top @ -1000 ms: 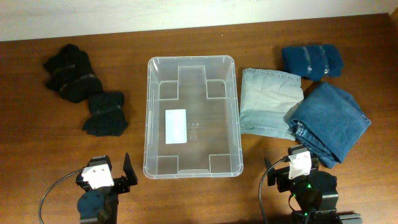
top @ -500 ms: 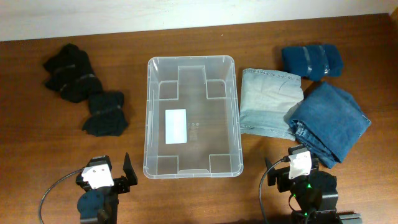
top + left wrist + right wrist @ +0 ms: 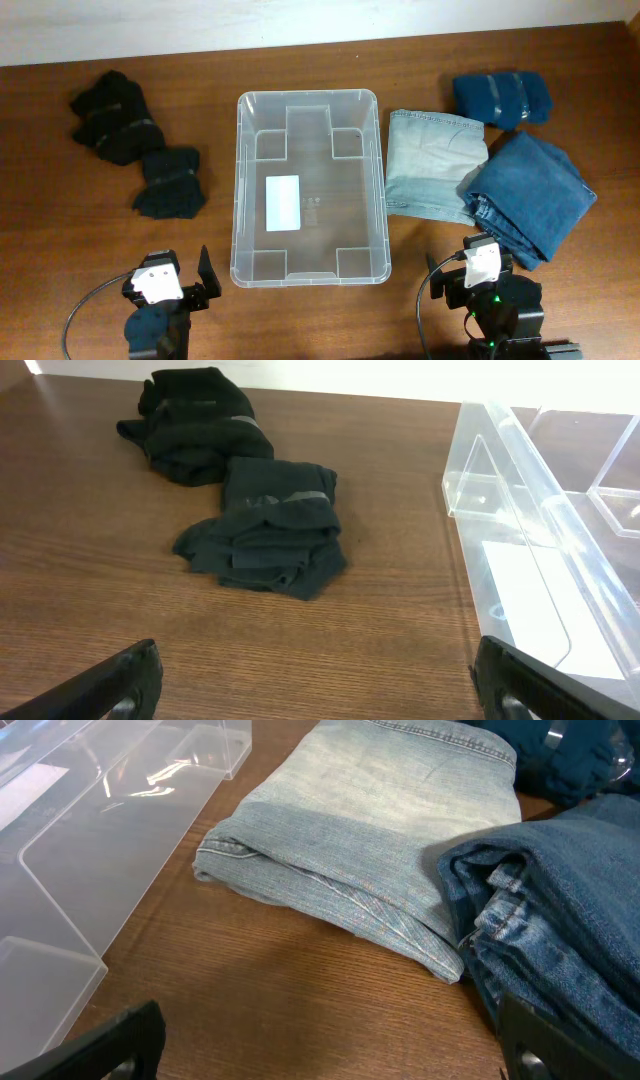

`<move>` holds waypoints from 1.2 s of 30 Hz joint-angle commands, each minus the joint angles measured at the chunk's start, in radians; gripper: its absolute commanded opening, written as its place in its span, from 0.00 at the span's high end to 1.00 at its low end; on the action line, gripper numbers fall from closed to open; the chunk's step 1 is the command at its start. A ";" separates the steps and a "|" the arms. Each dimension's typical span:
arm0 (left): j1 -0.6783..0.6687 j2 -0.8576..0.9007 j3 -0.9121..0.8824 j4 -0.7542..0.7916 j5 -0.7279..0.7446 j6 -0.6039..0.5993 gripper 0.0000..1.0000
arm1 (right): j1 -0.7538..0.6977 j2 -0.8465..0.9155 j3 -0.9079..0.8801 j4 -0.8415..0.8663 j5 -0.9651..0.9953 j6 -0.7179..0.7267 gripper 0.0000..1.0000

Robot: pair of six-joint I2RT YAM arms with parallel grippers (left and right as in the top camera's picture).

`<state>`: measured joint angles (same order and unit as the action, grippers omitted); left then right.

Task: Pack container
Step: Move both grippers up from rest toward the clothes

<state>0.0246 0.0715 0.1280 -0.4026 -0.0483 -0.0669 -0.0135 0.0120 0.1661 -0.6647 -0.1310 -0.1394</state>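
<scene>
The fingers of my right gripper need to close on the outer edge (image 3: 560,236) of the darker folded jeans, on the side that faces away from the clear plastic container.
The clear plastic container (image 3: 240,190) stands empty in the middle of the table, a white label (image 3: 283,203) on its floor; its wall shows in the left wrist view (image 3: 560,530) and the right wrist view (image 3: 70,870). Folded light-blue jeans (image 3: 432,160) (image 3: 380,830) and darker folded jeans (image 3: 527,195) (image 3: 560,910) lie to its right, with a rolled dark-blue garment (image 3: 500,98) behind them. Two black bundles (image 3: 112,118) (image 3: 169,182) lie to its left, both in the left wrist view (image 3: 195,422) (image 3: 268,525). My left gripper (image 3: 318,682) and right gripper (image 3: 330,1045) are open and empty near the front edge.
The brown wooden table (image 3: 90,230) runs back to a pale wall (image 3: 300,20). Black cables (image 3: 85,300) loop beside both grippers at the front.
</scene>
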 commanded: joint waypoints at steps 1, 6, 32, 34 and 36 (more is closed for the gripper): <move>-0.002 -0.008 -0.008 0.002 0.008 0.016 0.01 | -0.006 -0.008 -0.005 -0.003 0.011 -0.006 0.02; -0.002 -0.008 -0.008 0.002 0.008 0.016 0.01 | -0.006 -0.008 -0.005 -0.003 0.014 -0.007 0.02; -0.002 0.000 0.068 0.006 0.008 -0.018 0.01 | -0.006 -0.006 0.014 0.131 0.084 0.156 0.01; -0.002 0.025 0.114 0.006 0.008 -0.018 0.01 | -0.006 0.004 0.039 0.130 0.092 0.156 0.02; -0.002 0.075 0.167 0.006 0.008 -0.018 0.01 | -0.006 0.039 0.084 0.130 0.112 0.182 0.02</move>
<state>0.0246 0.0940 0.1947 -0.4049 -0.0483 -0.0719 -0.0135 0.0185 0.1764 -0.5453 -0.0383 -0.0212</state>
